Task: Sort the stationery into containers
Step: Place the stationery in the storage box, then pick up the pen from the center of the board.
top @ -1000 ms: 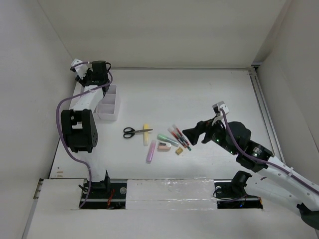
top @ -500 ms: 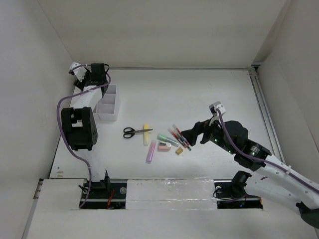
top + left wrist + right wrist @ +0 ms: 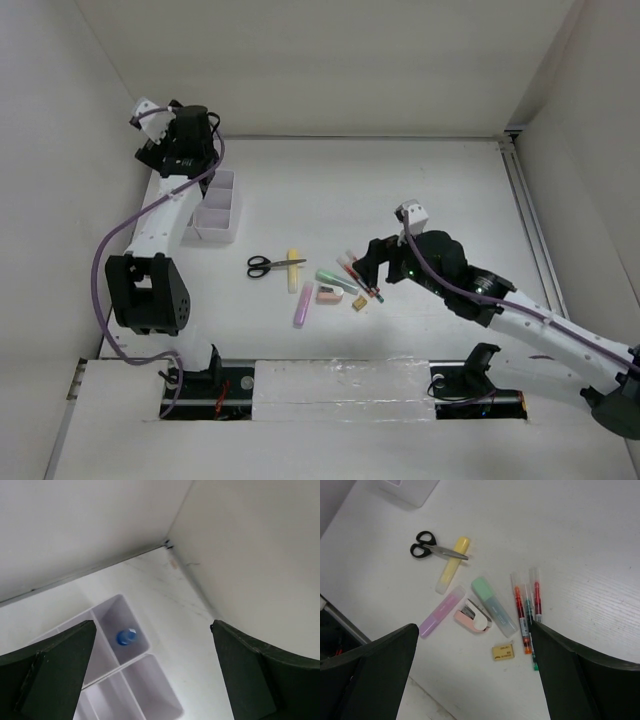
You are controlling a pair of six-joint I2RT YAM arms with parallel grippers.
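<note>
Next, my right gripper needs to go to the green highlighter and close on its clear body (image 3: 347, 286) (image 3: 502, 617), near the end opposite the cap.
The white organizer box (image 3: 216, 208) stands at the far left. My left gripper (image 3: 180, 140) hangs above it, open and holding nothing. In the left wrist view the left gripper (image 3: 152, 625) looks down on the box (image 3: 119, 669), where a small blue object lies in a corner compartment. Loose on the table lie scissors (image 3: 272, 265), a yellow highlighter (image 3: 292, 270), a pink highlighter (image 3: 303, 303), a green highlighter (image 3: 335, 280), a pink stapler (image 3: 328, 294), a tan block (image 3: 359, 303) and pens (image 3: 358, 272). My right gripper (image 3: 362, 262) hovers open over the pens (image 3: 526, 610) and tan block (image 3: 503, 651).
White walls close in the table at the back and on both sides, and the box sits near the left wall. The right wrist view shows the scissors (image 3: 427, 547) lying across the yellow highlighter (image 3: 452, 565). The table's near edge (image 3: 385, 680) lies just below the stationery.
My left gripper has opened wide and lifted up from the box. My right arm has moved left, bringing its open gripper over the pens.
</note>
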